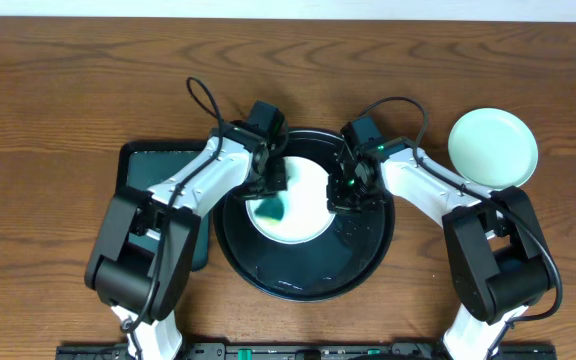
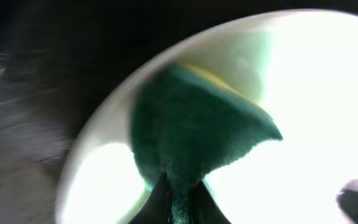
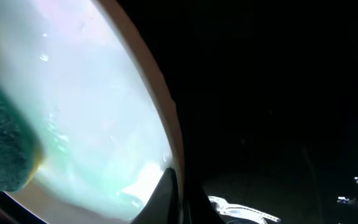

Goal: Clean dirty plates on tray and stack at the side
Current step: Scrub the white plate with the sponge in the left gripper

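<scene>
Next, my left gripper puts the green sponge down in the middle of the dark-green rectangular tray [image 1: 170,208].
A pale plate [image 1: 305,203] lies inside the large round black tray [image 1: 298,288]. My left gripper [image 1: 269,192] is shut on a green sponge [image 1: 268,208] with a yellow layer, and the sponge presses on the plate's left part. In the left wrist view the sponge [image 2: 197,130] spreads over the bright plate [image 2: 316,93] from the shut left gripper [image 2: 179,202]. My right gripper [image 1: 342,194] is shut on the plate's right rim. The right wrist view shows that right gripper [image 3: 178,194] pinching the rim of the plate [image 3: 92,106], with the sponge [image 3: 2,152] at the far left. A mint plate [image 1: 493,147] rests on the wooden tabletop at the right.
A dark-green rectangular tray [image 1: 153,165] sits left of the black tray, partly under my left arm. Brown wood tabletop [image 1: 68,80] stretches along the back and both sides. The black tray's floor [image 3: 278,93] looks wet and glossy.
</scene>
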Motion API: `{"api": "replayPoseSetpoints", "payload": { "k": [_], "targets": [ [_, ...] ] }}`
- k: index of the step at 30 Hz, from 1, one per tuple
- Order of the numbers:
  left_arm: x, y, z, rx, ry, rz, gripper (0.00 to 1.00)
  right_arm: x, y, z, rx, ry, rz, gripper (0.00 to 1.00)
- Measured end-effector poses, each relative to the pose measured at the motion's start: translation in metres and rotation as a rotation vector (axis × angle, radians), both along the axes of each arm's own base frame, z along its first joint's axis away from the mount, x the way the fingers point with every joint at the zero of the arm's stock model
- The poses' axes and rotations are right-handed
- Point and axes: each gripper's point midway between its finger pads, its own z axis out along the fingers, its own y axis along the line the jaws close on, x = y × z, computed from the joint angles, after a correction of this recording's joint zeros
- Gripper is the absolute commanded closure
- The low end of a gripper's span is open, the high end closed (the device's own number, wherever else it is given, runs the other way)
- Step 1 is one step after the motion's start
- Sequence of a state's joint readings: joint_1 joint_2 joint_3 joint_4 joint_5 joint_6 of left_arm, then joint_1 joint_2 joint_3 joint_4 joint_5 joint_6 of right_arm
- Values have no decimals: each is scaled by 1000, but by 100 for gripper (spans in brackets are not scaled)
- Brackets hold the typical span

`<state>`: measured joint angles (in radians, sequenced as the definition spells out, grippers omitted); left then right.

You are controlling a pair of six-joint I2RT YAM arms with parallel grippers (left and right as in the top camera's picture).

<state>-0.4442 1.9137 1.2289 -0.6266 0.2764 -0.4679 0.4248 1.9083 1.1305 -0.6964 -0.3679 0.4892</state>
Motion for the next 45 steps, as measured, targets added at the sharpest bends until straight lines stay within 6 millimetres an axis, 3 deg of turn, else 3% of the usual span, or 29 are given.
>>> {"api": "replayPoseSetpoints", "payload": {
  "k": [12, 27, 34, 45],
  "targets": [
    [8, -68, 3, -268, -26, -47, 93, 0, -1, 0, -3, 3, -4, 99],
    [-19, -100, 6, -481, 150, -90, 93, -2, -4, 0, -14, 12, -8, 99],
    [-31, -92, 3, -450, 224, -67, 93, -2, -5, 0, -16, 12, -11, 99],
    [-54, -41, 1, -297, 365, 0, 93, 0, -3, 0, -7, 1, -2, 99]
  ]
}}
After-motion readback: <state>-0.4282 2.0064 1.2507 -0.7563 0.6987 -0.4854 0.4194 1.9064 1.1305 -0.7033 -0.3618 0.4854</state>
